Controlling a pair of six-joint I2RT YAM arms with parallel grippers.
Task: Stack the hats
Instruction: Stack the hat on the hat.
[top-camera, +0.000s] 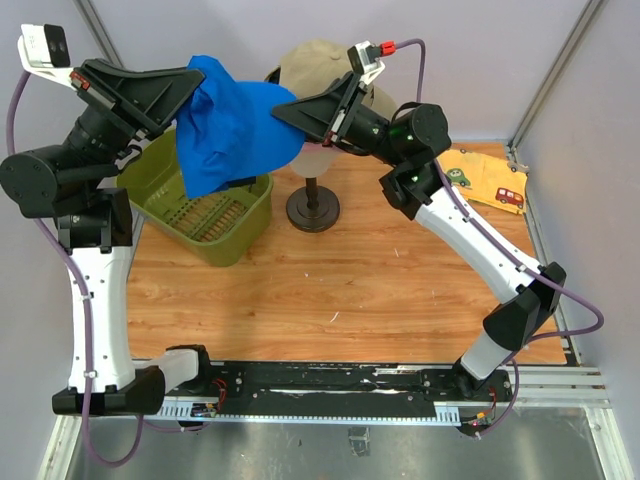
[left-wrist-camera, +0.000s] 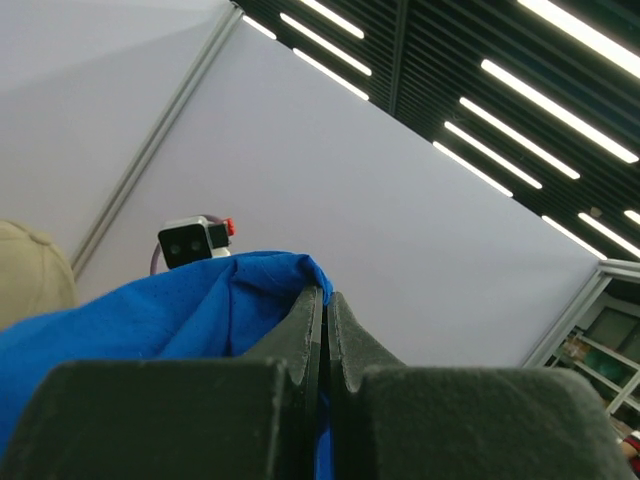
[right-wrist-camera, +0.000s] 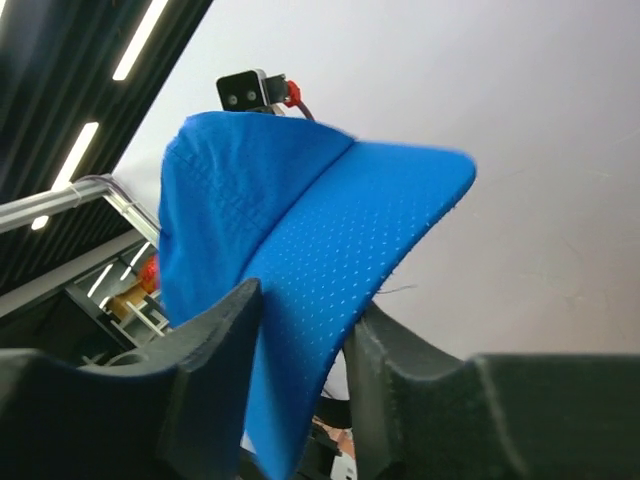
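Note:
I can see the blue hat's top hanging bunched in my left gripper, so I will open it, then take the blue hat's rear edge above the beige hat (top-camera: 312, 68).
A bright blue hat (top-camera: 235, 130) hangs in the air between my two grippers, above the bin's right edge. My left gripper (top-camera: 195, 88) is shut on the hat's crown fabric; in the left wrist view the blue cloth (left-wrist-camera: 150, 310) is pinched between its jaws (left-wrist-camera: 325, 296). My right gripper (top-camera: 287, 110) is around the hat's brim from the right, not yet shut on it. In the right wrist view the blue brim (right-wrist-camera: 330, 240) runs between the jaws (right-wrist-camera: 305, 300), which are still apart. A beige hat (top-camera: 312, 58) sits on the mannequin head behind the blue one, also seen as the beige hat (left-wrist-camera: 30, 272) at left.
An olive-green bin (top-camera: 215, 222) stands at the back left of the wooden table. The mannequin's dark round stand (top-camera: 313, 210) is right of it. A yellow cloth with car prints (top-camera: 487, 180) lies at the back right. Grey walls close the sides.

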